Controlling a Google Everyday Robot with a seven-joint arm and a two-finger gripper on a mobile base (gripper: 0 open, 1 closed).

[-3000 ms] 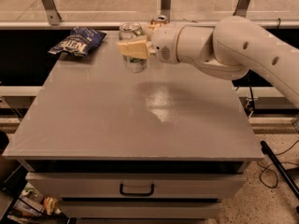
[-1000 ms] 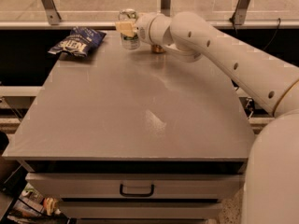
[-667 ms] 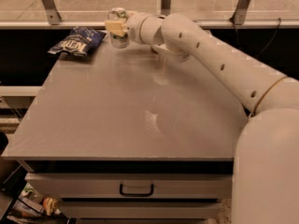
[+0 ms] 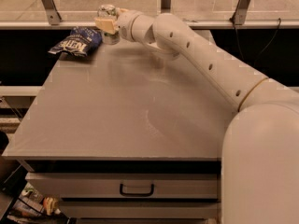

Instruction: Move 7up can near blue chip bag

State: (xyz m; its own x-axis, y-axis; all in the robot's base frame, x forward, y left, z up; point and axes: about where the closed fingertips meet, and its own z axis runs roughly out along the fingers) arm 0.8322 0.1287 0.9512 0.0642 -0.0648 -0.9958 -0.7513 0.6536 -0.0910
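Next, I lower the 7up can so that it stands on the grey table (image 4: pixel 110 51) close beside the blue chip bag.
The 7up can (image 4: pixel 108 12), silver with a pull-tab top, is upright at the far left of the grey table (image 4: pixel 135 106), held in my gripper (image 4: pixel 107 24). The gripper's tan fingers (image 4: pixel 103 24) are shut around the can's body. The can's base is at or just above the table surface; I cannot tell which. The blue chip bag (image 4: pixel 76 41), dark navy with white lettering, lies flat just left of the can near the table's far left corner. My white arm (image 4: pixel 201 64) reaches in from the right across the table.
A metal rail and posts (image 4: pixel 49 3) run behind the table's far edge. A drawer with a black handle (image 4: pixel 136 189) is below the front edge. Clutter lies on the floor at the lower left (image 4: pixel 32 204).
The gripper has carried the can leftward along the far edge, from the middle of the table's back to right beside the blue chip bag. The bag has not moved.
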